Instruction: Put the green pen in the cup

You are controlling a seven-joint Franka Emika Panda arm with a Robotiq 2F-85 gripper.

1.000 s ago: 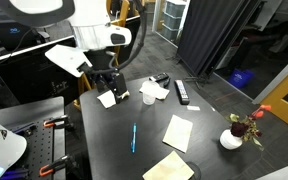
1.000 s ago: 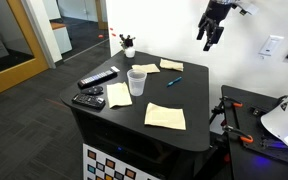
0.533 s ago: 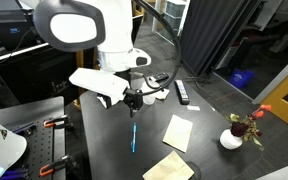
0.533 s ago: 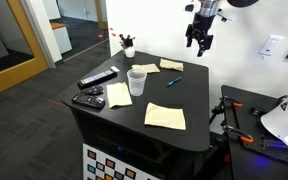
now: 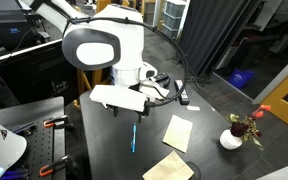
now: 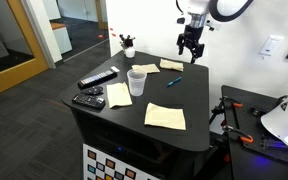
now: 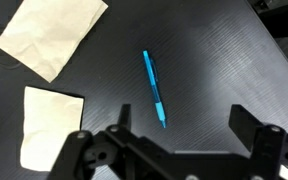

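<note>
Next, the gripper moves to the blue pen's paler end (image 5: pixel 135 129) (image 7: pixel 160 112), the one closest to the white arm, and closes there.
The pen (image 7: pixel 154 88) is a slim blue pen lying flat on the black table (image 6: pixel 189 120). It shows in both exterior views (image 5: pixel 134 137) (image 6: pixel 174 80). My gripper (image 7: pixel 182 125) is open and empty. It hangs well above the table, high over the pen, as an exterior view (image 6: pixel 189 46) shows, and is not touching it. The cup (image 6: pixel 137 82) is a small translucent white cup standing upright near the table's middle, apart from the pen. In the exterior view where the arm fills the middle, the arm hides the cup.
Several paper sheets lie on the table (image 6: pixel 165 116) (image 6: pixel 119 95) (image 7: pixel 54 35) (image 5: pixel 178 132). Three black remotes (image 6: pixel 97 78) (image 6: pixel 88 99) lie near one edge. A white pot with a red flower (image 5: pixel 231 140) stands at a corner.
The arm has swung in over the table and come down; the gripper is still well above the pen. The pen, cup and papers have not moved.
</note>
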